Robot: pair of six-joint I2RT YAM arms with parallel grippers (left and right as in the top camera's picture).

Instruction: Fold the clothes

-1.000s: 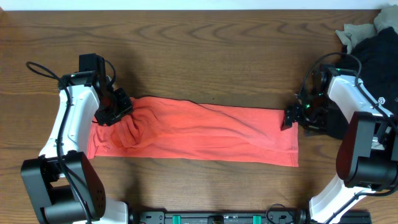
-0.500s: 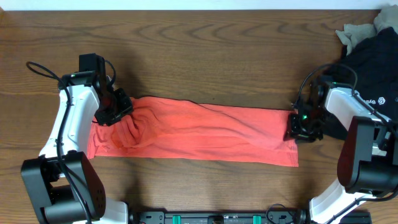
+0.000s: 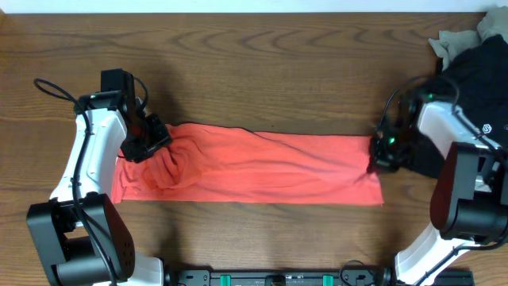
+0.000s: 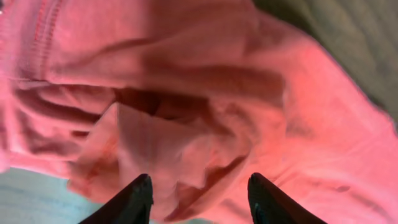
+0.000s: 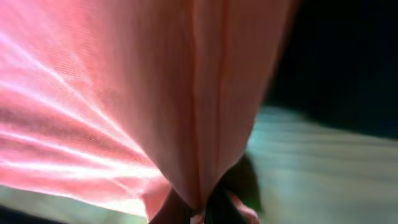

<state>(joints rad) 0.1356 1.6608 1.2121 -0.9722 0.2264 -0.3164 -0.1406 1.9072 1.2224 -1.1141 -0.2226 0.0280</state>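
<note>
My right gripper needs to let go of the coral-red T-shirt's hem on the middle of the long folded strip [image 3: 252, 159].
The coral-red T-shirt [image 3: 262, 167] lies across the table as a long folded strip, bunched into wrinkles at its left end. My left gripper [image 3: 151, 144] sits over that bunched end. In the left wrist view its jaws [image 4: 199, 190] stand open, with rumpled red cloth [image 4: 205, 74] just past the fingertips [image 4: 140, 190]. My right gripper [image 3: 377, 159] is at the strip's right edge, shut on the hem. In the right wrist view the red cloth [image 5: 124, 93] gathers to a pinch between the jaws [image 5: 199, 211].
A black tee [image 3: 476, 71] is heaped at the back right, partly under the right arm, with a beige piece [image 3: 456, 38] beside it at the table's far edge. Bare wooden table [image 3: 262, 71] lies behind and in front of the strip.
The right gripper moved onto the shirt's right edge and shut on it, and the lower right corner drew inward. The left jaws widened a little, and the left arm stayed put.
</note>
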